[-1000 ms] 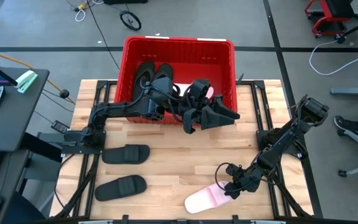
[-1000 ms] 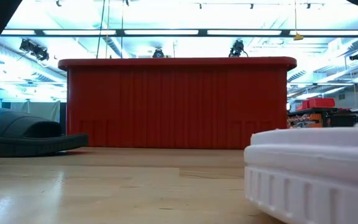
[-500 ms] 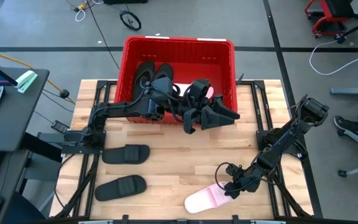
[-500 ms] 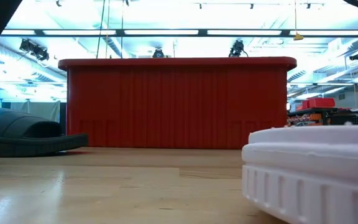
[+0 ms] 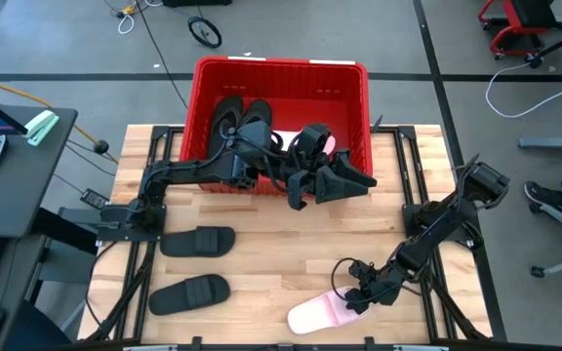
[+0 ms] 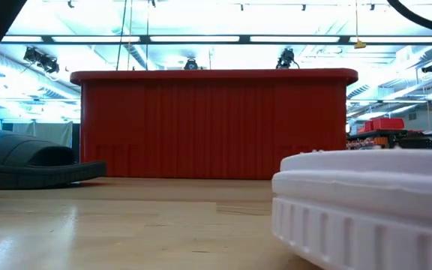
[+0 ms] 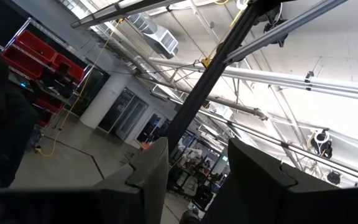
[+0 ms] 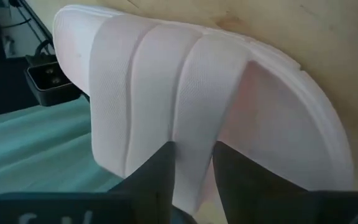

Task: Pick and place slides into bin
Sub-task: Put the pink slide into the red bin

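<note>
The pink slide's strap has a whole rib between my right gripper's fingers, so I should open them and pinch just the strap's open edge (image 8: 225,118).
A pale pink slide (image 5: 318,312) lies sole-down on the wood near the table's front edge. It also fills the right of the low view (image 6: 366,214). My right gripper (image 5: 361,293) is low at its right end, shut on its wide ribbed strap (image 8: 166,99). My left gripper (image 5: 347,182) is open and empty, held in the air at the near rim of the red bin (image 5: 203,107), its fingers (image 7: 148,180) tipped up toward the ceiling. The bin holds two black flip-flops (image 5: 237,117) and a pale slide (image 5: 286,139) partly hidden by the left arm. My right gripper has one rib of the strap (image 8: 192,168), at the strap's edge by the open footbed (image 8: 291,143), between its two fingers. The fingers come slanting down from the table's right. The slide stays flat on the table.
Two black wide-strap slides (image 5: 198,241) (image 5: 190,292) lie on the table's left side; one shows at the left of the low view (image 6: 28,161). The bin's near wall (image 6: 216,124) stands across the table's far middle. Bare wood lies between it and the slides.
My right gripper has gone a little toward the table's left and near edge. The pale pink slide has slid a short way the same direction, staying flat on the table.
</note>
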You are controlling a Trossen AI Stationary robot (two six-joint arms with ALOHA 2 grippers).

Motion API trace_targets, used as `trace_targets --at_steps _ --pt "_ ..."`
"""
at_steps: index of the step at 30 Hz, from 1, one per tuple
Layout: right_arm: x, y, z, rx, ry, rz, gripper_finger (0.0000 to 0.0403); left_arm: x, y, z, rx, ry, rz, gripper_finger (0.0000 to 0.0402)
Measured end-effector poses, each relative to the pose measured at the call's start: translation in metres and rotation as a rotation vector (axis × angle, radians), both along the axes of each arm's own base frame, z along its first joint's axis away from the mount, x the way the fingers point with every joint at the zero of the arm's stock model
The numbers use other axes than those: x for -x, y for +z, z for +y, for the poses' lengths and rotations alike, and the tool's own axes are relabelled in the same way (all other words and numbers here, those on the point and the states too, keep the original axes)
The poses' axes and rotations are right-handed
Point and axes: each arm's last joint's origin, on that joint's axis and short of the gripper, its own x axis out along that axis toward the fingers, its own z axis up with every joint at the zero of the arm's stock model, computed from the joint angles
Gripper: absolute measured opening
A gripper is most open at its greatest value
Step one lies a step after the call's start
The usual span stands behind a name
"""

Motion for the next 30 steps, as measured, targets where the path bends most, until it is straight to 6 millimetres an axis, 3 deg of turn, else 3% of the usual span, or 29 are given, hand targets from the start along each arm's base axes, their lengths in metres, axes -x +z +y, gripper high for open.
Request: trace_targets --at_steps 9,22,30 --pt "0.0 0.004 -0.002 0.108 0.06 -0.098 0.0009 0.0 0.0 0.0 0.004 -0.003 0.003 0.0173" --pt "0.005 0.047 -0.011 0.156 0.04 -0.329 0.0003 0.0 0.0 0.001 0.008 -0.003 0.005 0.0172" --pt "0.011 0.046 -0.018 0.223 0.069 -0.277 0.0004 0.0 0.0 0.001 0.008 -0.003 0.004 0.0172"
